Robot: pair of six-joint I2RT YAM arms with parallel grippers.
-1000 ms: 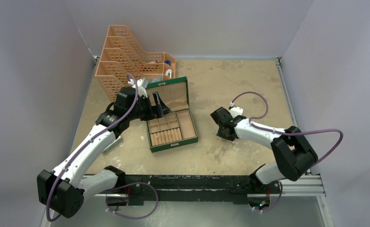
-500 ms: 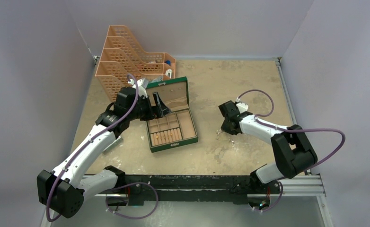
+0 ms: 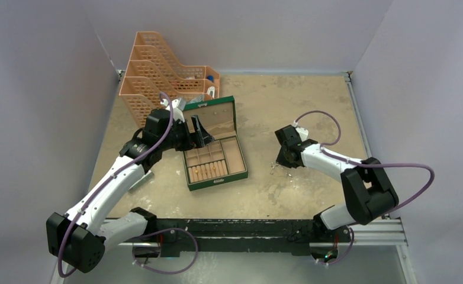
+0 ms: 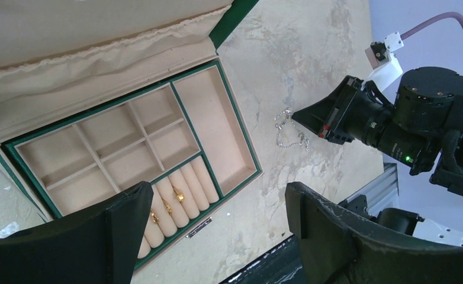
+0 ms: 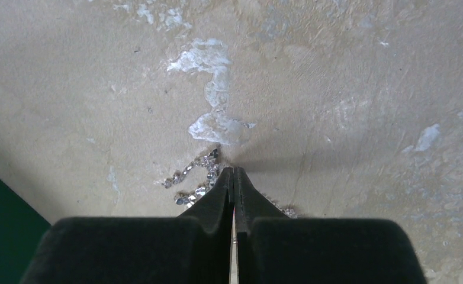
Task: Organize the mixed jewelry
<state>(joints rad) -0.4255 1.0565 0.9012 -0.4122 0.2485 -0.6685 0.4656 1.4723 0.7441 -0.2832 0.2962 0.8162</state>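
Note:
The right gripper's fingers are shut at a loose part of the chain, so the robot should shift, open them and take the chain by its bunched near end (image 3: 289, 176).
An open green jewelry box (image 3: 242, 158) sits mid-table, its beige compartments (image 4: 113, 145) bare. Three gold rings (image 4: 179, 194) are tucked into its ring rolls (image 3: 208, 170). A silvery chain (image 5: 190, 177) lies on the table right of the box (image 4: 288, 133). My right gripper (image 5: 233, 171) is down on the table with its tips shut together on the chain, whose links show on both sides of the fingers (image 3: 279, 161). My left gripper (image 4: 217, 201) hovers open above the box's left edge (image 3: 201, 133), holding nothing.
A peach mesh file organizer (image 3: 158, 71) stands behind the box at the back left. The box lid (image 3: 211, 113) stands upright with a beige cloth lining. Grey walls close in the table on three sides. A metal rail (image 3: 247, 228) runs along the near edge.
My right gripper moved a little toward the back and went from part open to shut. The left arm and the box stayed still.

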